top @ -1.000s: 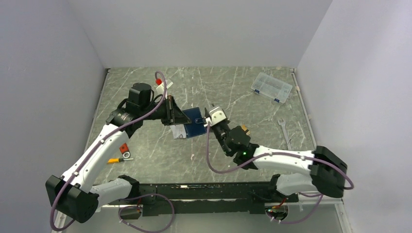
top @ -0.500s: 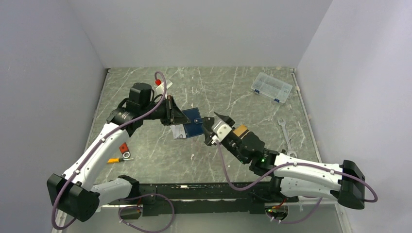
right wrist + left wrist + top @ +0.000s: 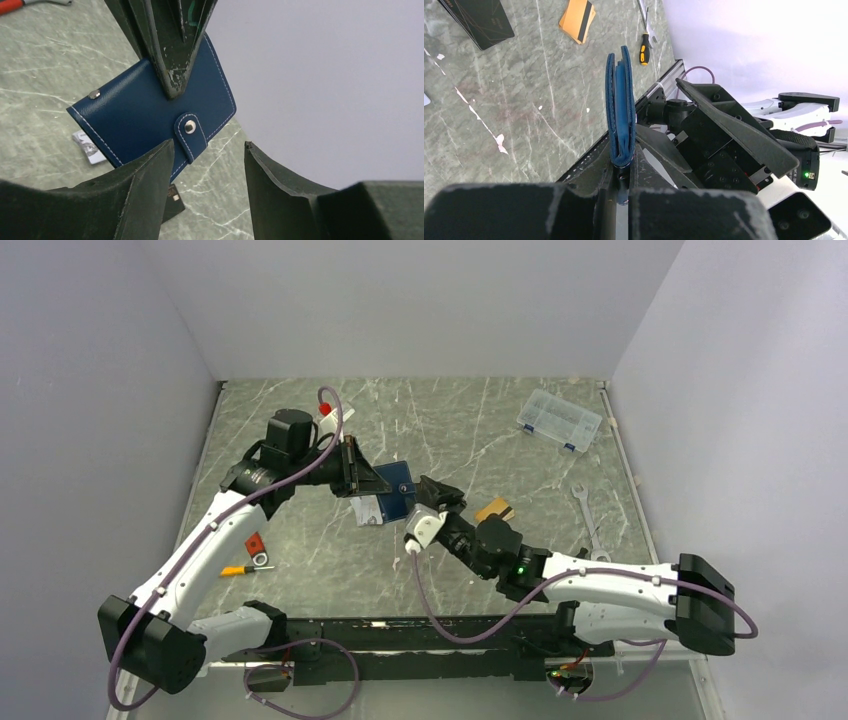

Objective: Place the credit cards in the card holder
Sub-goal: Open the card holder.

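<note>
The card holder, now held above the table, will go down from my left gripper onto the bare table (image 3: 425, 551) (image 3: 526, 104), in the space between the black rectangle and the front edge.
My left gripper (image 3: 378, 480) is shut on the navy-blue card holder (image 3: 397, 492) and holds it upright above the table. In the left wrist view the holder (image 3: 620, 100) is edge-on, clamped at its lower edge, folded shut. My right gripper (image 3: 434, 490) is open and empty, just right of the holder; in its wrist view (image 3: 208, 145) the holder (image 3: 135, 117) with its snap tab (image 3: 190, 130) fills the left. A white card (image 3: 367, 512) lies under the holder. An orange-gold card (image 3: 493, 510) with a dark stripe lies to the right; it also shows in the left wrist view (image 3: 576, 25).
A flat black rectangle (image 3: 479, 17) lies on the table below the holder. A clear organiser box (image 3: 560, 420) is at the back right, a wrench (image 3: 585, 508) at the right. A yellow screwdriver (image 3: 240, 570), a red piece (image 3: 255, 545) and a red-capped bottle (image 3: 328, 416) are on the left.
My right arm has swung and pulled back from the holder toward the near side, its wrist turned over. The left arm and the holder have stayed put.
</note>
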Controlling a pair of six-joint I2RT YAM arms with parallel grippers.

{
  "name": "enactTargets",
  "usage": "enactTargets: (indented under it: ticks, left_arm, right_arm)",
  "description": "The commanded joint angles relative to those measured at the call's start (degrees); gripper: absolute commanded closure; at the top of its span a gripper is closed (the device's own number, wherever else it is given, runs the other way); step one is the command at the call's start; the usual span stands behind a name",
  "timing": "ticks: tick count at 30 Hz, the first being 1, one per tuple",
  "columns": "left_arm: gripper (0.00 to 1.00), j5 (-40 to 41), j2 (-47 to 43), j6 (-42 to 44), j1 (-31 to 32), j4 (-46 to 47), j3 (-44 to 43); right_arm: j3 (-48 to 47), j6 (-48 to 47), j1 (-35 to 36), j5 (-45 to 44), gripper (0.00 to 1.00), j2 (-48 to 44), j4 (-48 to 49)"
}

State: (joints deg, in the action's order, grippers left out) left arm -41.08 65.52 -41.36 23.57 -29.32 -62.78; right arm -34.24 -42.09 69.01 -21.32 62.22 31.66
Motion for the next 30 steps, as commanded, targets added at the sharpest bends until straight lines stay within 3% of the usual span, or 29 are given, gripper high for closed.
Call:
enactTargets:
  ticks: [1,10,15,20,30]
  left_arm:
    - [1.0,-1.54,-0.64,-1.35,-0.02,1.0,-2.6]
    - [1.0,-2.31,-1.26,-2.16,-0.02,1.26,-2.48]
    - [1.0,-2.5,-1.36,-2.49,-0.02,0.98,-2.86]
    - [1.0,-2.57,-1.26,-2.52,-0.02,0.93,-2.87]
    - [1.0,-2.96,-1.15,-2.05,-0.02,0.93,-2.4]
  right_arm:
    - [-0.55,-7.79,0.91,-1.37,0.45,2.55,8.08]
    - [1.99,-18.94,2.16,-4.84,0.62,9.01,20.63]
    - [2.64,-19.61,2.24,-6.87,0.75,10.83,24.59]
    - [1.38,-18.22,2.74,-6.28,1.0,12.63,24.28]
    - [-1.6,-17.69,3.36,-8.57,1.0,17.68,33.04]
